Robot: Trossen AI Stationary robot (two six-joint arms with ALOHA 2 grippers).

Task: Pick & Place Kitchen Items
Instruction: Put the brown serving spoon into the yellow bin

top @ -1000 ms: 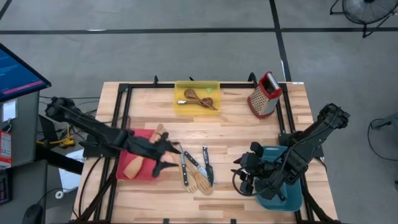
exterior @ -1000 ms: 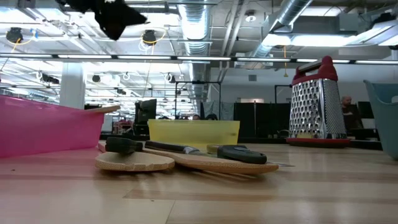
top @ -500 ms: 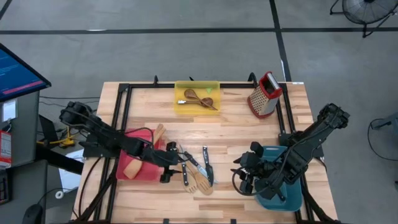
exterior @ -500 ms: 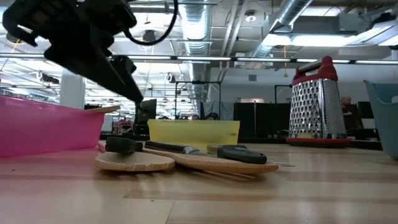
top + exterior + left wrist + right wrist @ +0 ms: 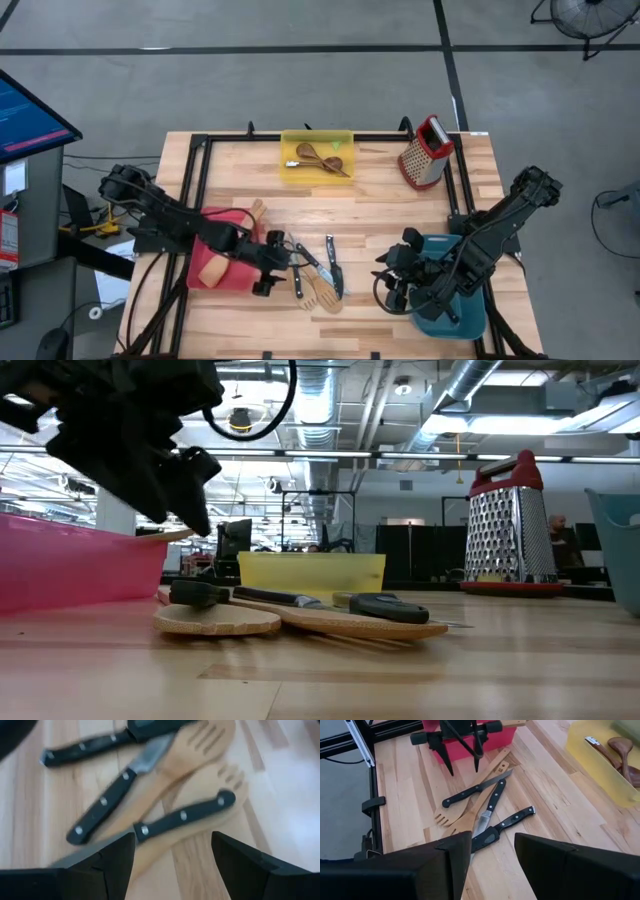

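The handle (image 5: 293,269) (image 5: 150,857) of the nearest pale wooden fork, just below its slotted head and under the framed knife, is next for my left gripper to close on.
A pile of kitchen items (image 5: 318,275) lies on the table's near middle: three black-handled knives (image 5: 492,805) crossed over a pale wooden fork and another pale slotted wooden utensil. My left gripper (image 5: 464,771) hangs open well above the table at the pile's left side, fingers pointing down; in its own view the fingers (image 5: 117,862) frame one knife (image 5: 182,817) without touching it. My right gripper (image 5: 492,850) waits open over the teal bin (image 5: 455,310). A pale spatula (image 5: 213,268) lies in the red bin (image 5: 225,215). Dark spoons (image 5: 320,157) lie in the yellow bin (image 5: 290,170).
A red-topped metal grater (image 5: 426,150) stands at the far right. The red bin sits under my left arm, at the table's left. Bare wood lies between the pile and the yellow bin. Black frame rails (image 5: 195,200) run along the table's sides.
My left gripper has come down from high above the red bin toward the pile and tipped its fingers downward, shifting a little toward the table's right and near edges. The utensils have not moved.
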